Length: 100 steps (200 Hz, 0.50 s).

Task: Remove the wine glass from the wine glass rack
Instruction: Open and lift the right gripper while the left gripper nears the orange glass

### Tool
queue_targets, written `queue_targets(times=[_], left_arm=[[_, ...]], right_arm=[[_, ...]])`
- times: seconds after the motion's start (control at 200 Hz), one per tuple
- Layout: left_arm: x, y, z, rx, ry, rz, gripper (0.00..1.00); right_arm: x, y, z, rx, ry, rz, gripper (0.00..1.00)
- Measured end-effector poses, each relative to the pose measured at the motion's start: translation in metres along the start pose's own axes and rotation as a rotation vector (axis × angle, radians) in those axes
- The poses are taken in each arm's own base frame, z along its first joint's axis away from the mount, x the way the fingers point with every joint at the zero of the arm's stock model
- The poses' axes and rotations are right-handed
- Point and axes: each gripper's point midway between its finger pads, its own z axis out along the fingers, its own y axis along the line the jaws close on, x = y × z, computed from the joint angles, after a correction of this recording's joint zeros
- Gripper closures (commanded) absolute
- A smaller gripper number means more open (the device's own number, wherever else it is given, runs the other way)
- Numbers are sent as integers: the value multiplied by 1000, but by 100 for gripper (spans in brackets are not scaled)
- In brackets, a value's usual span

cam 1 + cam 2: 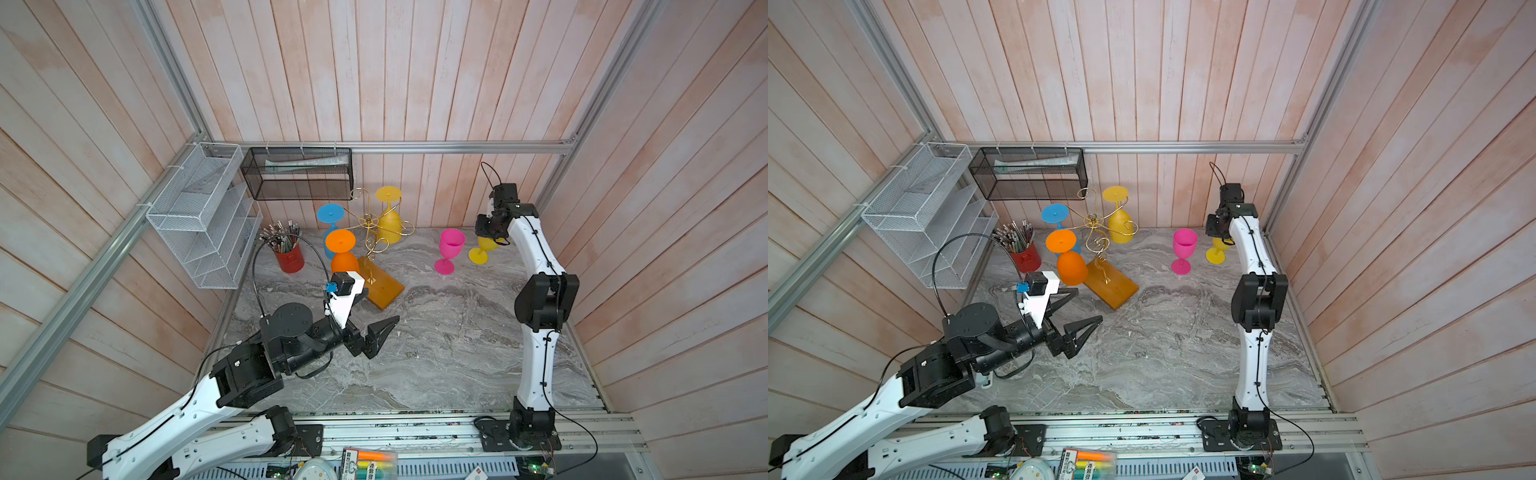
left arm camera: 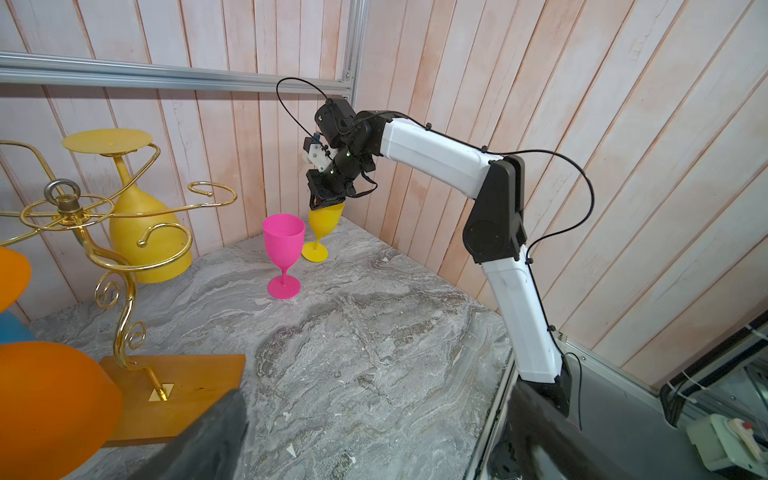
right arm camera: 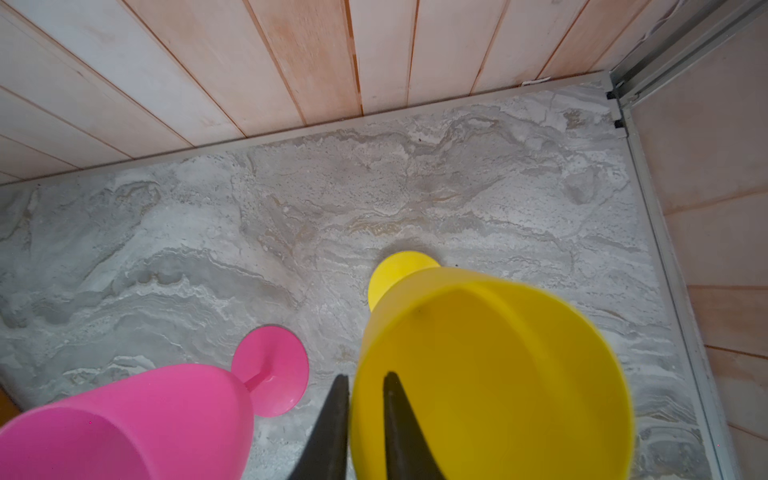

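Observation:
The robot's left gripper will next go to the upturned round foot (image 1: 328, 242) of the hanging orange wine glass and close on its outer edge.
The wine glass rack (image 1: 371, 232) is a gold wire stand on an orange-brown wooden base (image 1: 384, 291). Three wine glasses hang on it upside down: orange (image 1: 343, 253), blue (image 1: 330, 216) and yellow (image 1: 389, 218). A pink glass (image 1: 450, 249) and a yellow wine glass (image 3: 490, 374) stand upright on the marble near the back right corner. My right gripper (image 3: 365, 376) straddles that yellow glass's rim, one finger inside and one outside, slightly open, with a gap at the inner finger. My left gripper (image 1: 1079, 309) hangs wide open and empty beside the rack's base.
A red cup of pens (image 1: 288, 253) stands at the back left. A white mesh organiser (image 1: 199, 216) and a black mesh basket (image 1: 297, 174) hang on the walls. Walls close in behind and to the right of the two standing glasses.

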Motion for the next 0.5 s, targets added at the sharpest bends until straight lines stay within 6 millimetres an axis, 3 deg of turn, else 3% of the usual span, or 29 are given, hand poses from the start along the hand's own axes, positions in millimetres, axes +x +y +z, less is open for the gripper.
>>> queue_targets(times=[0.37,0.5], left_arm=[[-8,15,-5,-92,-11,-27,1],[-9,26,-7,-162,1,-47,1]], right_arm=[[-12,2,-9,-5,-39,-5,54],[-20,4,-25,-5,-68,-9,47]])
